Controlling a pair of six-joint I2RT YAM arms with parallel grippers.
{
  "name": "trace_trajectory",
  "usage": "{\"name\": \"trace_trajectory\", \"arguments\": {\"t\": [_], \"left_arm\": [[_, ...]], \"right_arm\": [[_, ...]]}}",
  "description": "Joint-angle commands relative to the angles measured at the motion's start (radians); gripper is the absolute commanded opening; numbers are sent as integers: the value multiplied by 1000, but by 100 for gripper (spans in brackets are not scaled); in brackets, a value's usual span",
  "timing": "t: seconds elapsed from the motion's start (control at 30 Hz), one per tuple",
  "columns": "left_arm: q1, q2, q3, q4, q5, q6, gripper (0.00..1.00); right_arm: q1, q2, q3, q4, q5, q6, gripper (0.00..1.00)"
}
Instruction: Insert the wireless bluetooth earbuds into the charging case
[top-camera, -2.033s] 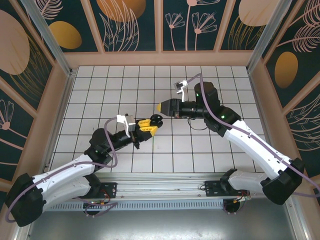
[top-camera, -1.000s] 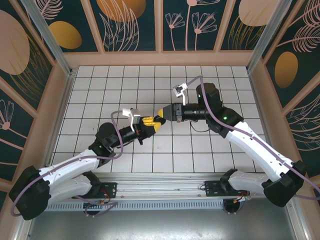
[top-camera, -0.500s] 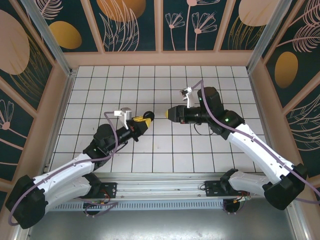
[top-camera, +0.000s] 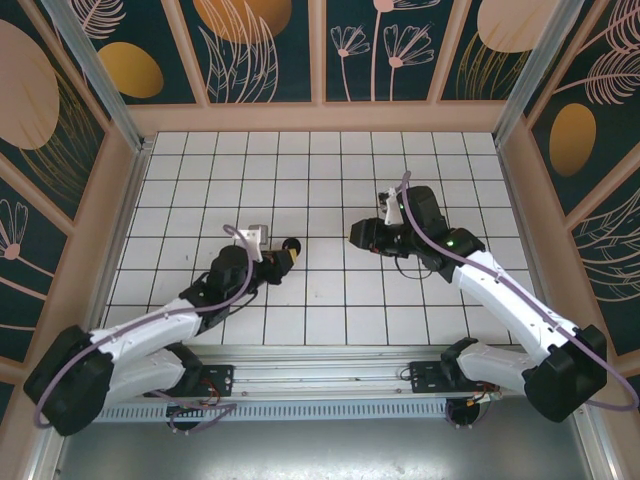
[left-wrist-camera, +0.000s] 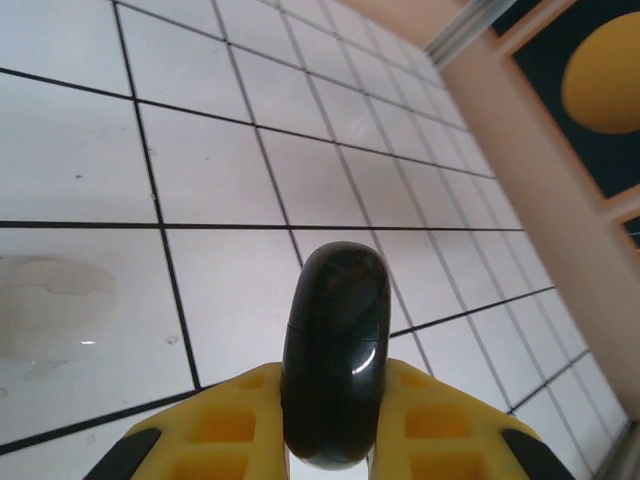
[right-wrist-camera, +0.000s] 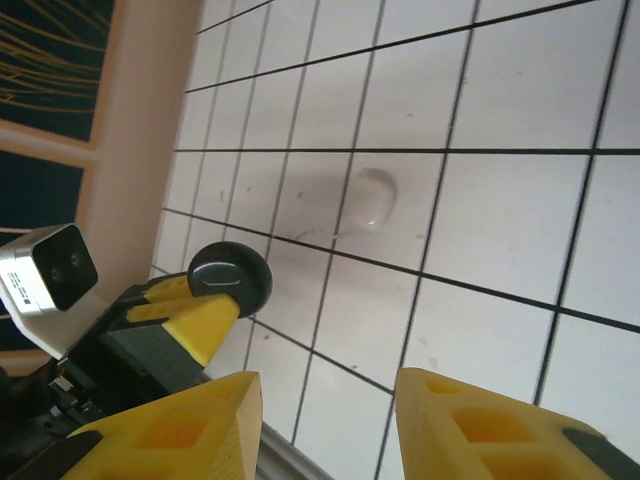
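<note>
Next, I let go of the charging case with my left gripper on the bare white tile (top-camera: 290, 196) past the pale blob, toward the back wall.
The charging case (left-wrist-camera: 335, 350) is a glossy black round disc with a thin seam, and it looks closed. My left gripper (left-wrist-camera: 335, 405) is shut on it, one yellow finger on each flat side. From above, the case (top-camera: 292, 244) sticks out at the tip of the left gripper (top-camera: 281, 257), left of the table's middle. My right gripper (top-camera: 357, 234) stands open and holds nothing, a couple of tiles to the right of the case. The right wrist view has the case (right-wrist-camera: 232, 280) beyond that gripper (right-wrist-camera: 330, 390). The earbuds are out of view.
A pale whitish blob (right-wrist-camera: 372, 198) lies on a tile beneath the left gripper and also shows in both wrist views. The white grid table (top-camera: 320, 160) is boxed in by wooden walls (top-camera: 330, 117) on three sides.
The two grippers met at the case, then parted. The right gripper drew back to the right and opened. The left gripper pulled back to the left with the case still in it.
</note>
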Motion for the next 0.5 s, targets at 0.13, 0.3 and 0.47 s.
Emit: {"name": "trace_trajectory", "arguments": {"t": [0.13, 0.3, 0.47], "left_arm": [[100, 273, 257, -44, 97, 34, 0], [180, 499, 458, -89, 238, 83, 0], [264, 712, 660, -164, 310, 87, 0]], "right_arm": [[-38, -37, -33, -70, 93, -17, 41], [-87, -52, -38, -91, 229, -33, 43], [-147, -21, -15, -83, 287, -62, 44]]}}
